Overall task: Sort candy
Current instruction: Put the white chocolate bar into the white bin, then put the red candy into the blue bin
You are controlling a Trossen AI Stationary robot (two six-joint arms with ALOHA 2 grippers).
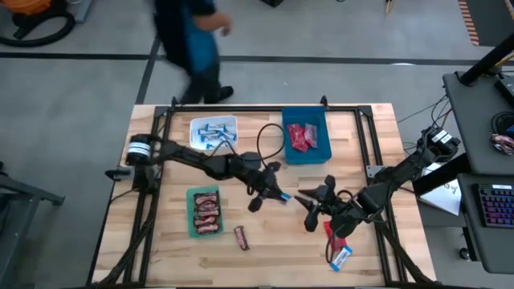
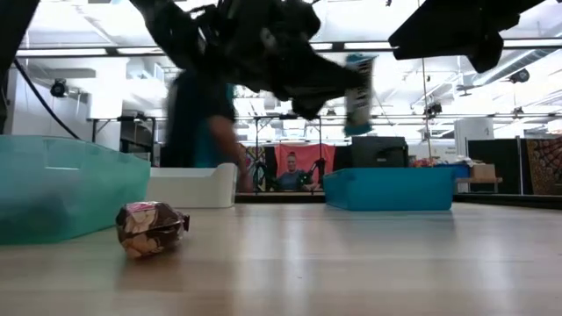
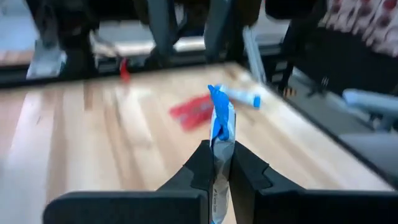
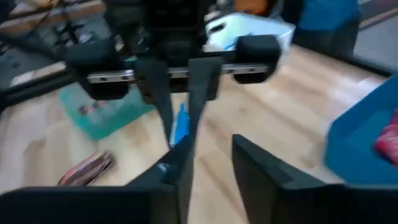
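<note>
My left gripper should release the blue-and-white mini bar on top of the other bars in the white bin point(image 1: 218, 133).
My left gripper point(image 1: 269, 193) hovers over the middle of the table, shut on a blue-and-white mini bar point(image 1: 283, 197). My right gripper point(image 1: 309, 207) faces it from the right, open and touching nothing; in the right wrist view its fingers point(image 4: 180, 177) stand just short of the bar point(image 4: 180, 127). A maroon bar point(image 1: 241, 238), a red packet point(image 1: 329, 233) and another blue-and-white bar point(image 1: 341, 257) lie flat on the table. The white bin point(image 1: 213, 132) holds blue-and-white bars, the blue bin point(image 1: 305, 136) red packets, the green bin point(image 1: 205, 210) maroon bars. My left gripper pinches the blue-and-white bar between its two fingers point(image 3: 202, 163), on the bar's near part point(image 3: 222, 146). The rest of the bar sticks out past the fingertips, toward the right gripper. The bar is lifted clear of the table point(image 2: 358, 88).
A person point(image 1: 189, 40) stands beyond the table's far edge. A black frame point(image 1: 241, 108) runs round the table top. Bare wood lies between the green bin and the loose sweets near the right front. A side desk with a keyboard point(image 1: 494, 205) stands at the right.
</note>
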